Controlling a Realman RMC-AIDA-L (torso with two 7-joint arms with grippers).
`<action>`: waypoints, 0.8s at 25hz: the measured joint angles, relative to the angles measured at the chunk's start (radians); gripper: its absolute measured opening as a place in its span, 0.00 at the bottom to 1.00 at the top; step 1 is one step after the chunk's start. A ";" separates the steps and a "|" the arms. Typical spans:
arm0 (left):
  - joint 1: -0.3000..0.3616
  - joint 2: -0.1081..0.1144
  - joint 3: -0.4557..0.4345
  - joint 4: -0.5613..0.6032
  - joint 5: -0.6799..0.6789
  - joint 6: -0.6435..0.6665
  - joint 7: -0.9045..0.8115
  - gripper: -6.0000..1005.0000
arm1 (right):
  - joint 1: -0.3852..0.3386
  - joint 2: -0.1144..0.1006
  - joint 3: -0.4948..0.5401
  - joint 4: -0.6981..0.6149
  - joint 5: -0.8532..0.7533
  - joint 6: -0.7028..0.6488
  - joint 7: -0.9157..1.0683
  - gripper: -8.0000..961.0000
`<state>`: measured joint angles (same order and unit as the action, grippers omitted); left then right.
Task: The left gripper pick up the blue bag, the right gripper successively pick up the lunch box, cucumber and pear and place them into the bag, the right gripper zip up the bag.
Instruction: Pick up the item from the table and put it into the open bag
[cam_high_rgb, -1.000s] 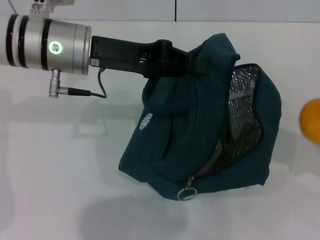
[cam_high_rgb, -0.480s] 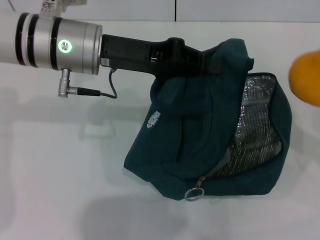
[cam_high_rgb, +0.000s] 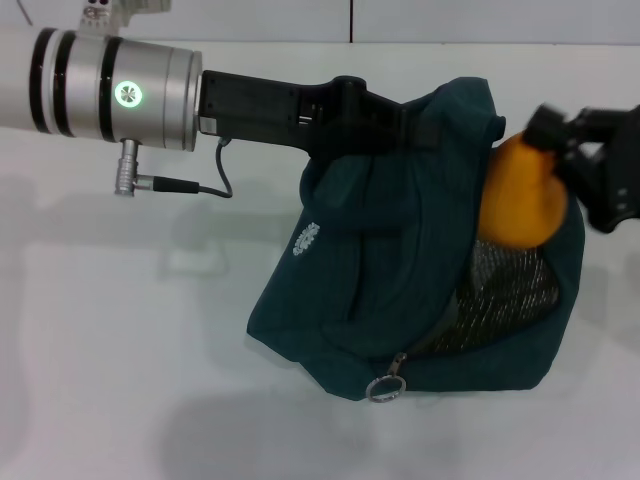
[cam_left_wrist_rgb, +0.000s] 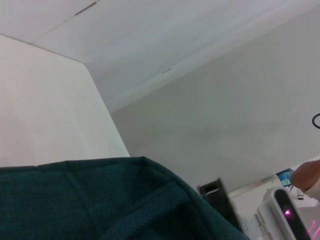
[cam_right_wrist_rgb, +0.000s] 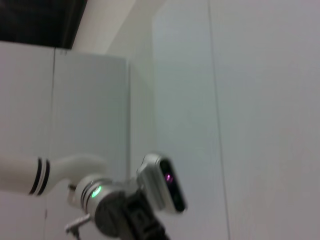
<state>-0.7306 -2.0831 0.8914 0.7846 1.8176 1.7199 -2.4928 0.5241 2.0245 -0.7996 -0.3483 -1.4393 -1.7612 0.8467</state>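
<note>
Next, my right gripper releases the lunch box on the silver lining midway down the blue bag's opening (cam_high_rgb: 492, 267).
The blue bag (cam_high_rgb: 380, 290) hangs tilted above the white table, its open mouth facing right and showing silver lining (cam_high_rgb: 510, 285). My left gripper (cam_high_rgb: 420, 125) is shut on the bag's upper edge, its fingertips buried in the fabric. From the right, my right gripper (cam_high_rgb: 562, 165) is shut on the orange lunch box (cam_high_rgb: 518, 200), which sits at the bag's mouth against the upper rim. The bag's fabric (cam_left_wrist_rgb: 100, 200) fills the near part of the left wrist view. The cucumber is out of view.
A ring-shaped zipper pull (cam_high_rgb: 385, 385) dangles at the bag's lower edge. White table (cam_high_rgb: 120, 330) spreads under and left of the bag. The left arm's silver wrist with green light (cam_right_wrist_rgb: 95, 192) shows in the right wrist view.
The lunch box has travelled left from the picture's right edge to the bag's mouth, and the right gripper has come into sight. The bag and left arm shifted slightly right, then held still.
</note>
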 joint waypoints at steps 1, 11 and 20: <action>0.000 0.000 0.000 0.000 0.000 0.000 0.000 0.07 | 0.007 0.000 -0.019 0.007 0.000 0.015 -0.001 0.03; 0.005 0.000 0.000 0.001 -0.001 0.000 0.003 0.07 | 0.016 0.001 -0.093 0.025 -0.004 0.129 -0.003 0.03; 0.005 0.000 0.000 0.001 0.002 0.001 0.006 0.07 | 0.020 -0.008 -0.217 0.015 -0.006 0.277 0.152 0.03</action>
<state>-0.7254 -2.0831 0.8912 0.7855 1.8192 1.7211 -2.4870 0.5443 2.0168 -1.0165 -0.3333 -1.4453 -1.4843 0.9992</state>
